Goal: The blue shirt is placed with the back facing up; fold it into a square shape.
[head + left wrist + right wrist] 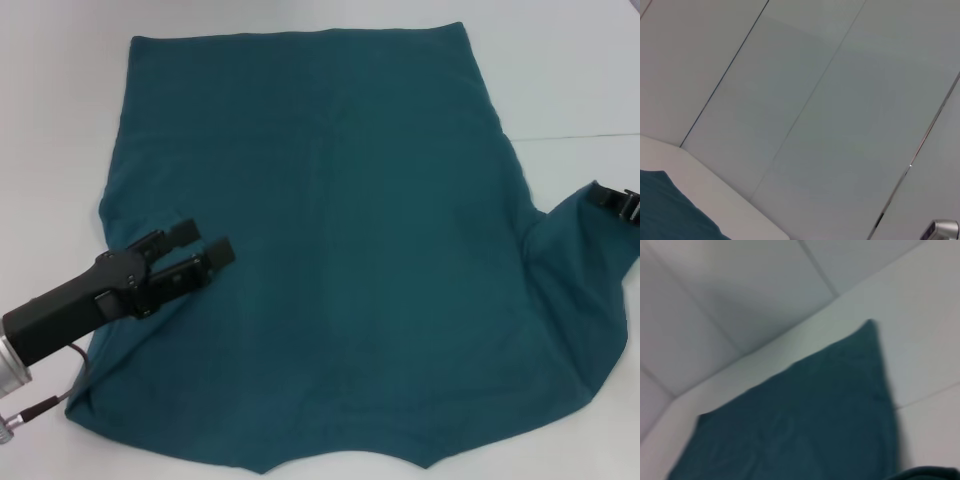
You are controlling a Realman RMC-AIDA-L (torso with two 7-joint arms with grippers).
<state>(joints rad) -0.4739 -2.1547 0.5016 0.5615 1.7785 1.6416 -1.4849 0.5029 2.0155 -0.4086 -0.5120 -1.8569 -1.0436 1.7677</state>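
Next, my right gripper lets go of the end of the sleeve on the blue shirt's back, between the shirt's middle and the raised sleeve fold (434, 226).
The blue shirt (340, 250) lies spread over the white table, its hem at the far side and its neckline toward me. My left gripper (198, 243) hovers over the shirt's left edge, open, with nothing between its fingers. At the far right, my right gripper (612, 198) is shut on the right sleeve, and that sleeve's fabric rises in a fold up to it. The left wrist view catches only a corner of the blue shirt (670, 215). The far part of the blue shirt (805, 415) takes up the lower middle of the right wrist view.
The white table (60, 120) shows bare on the left and along the right (580, 90), where a thin seam crosses it. Pale wall panels (830, 100) stand behind the table's far edge.
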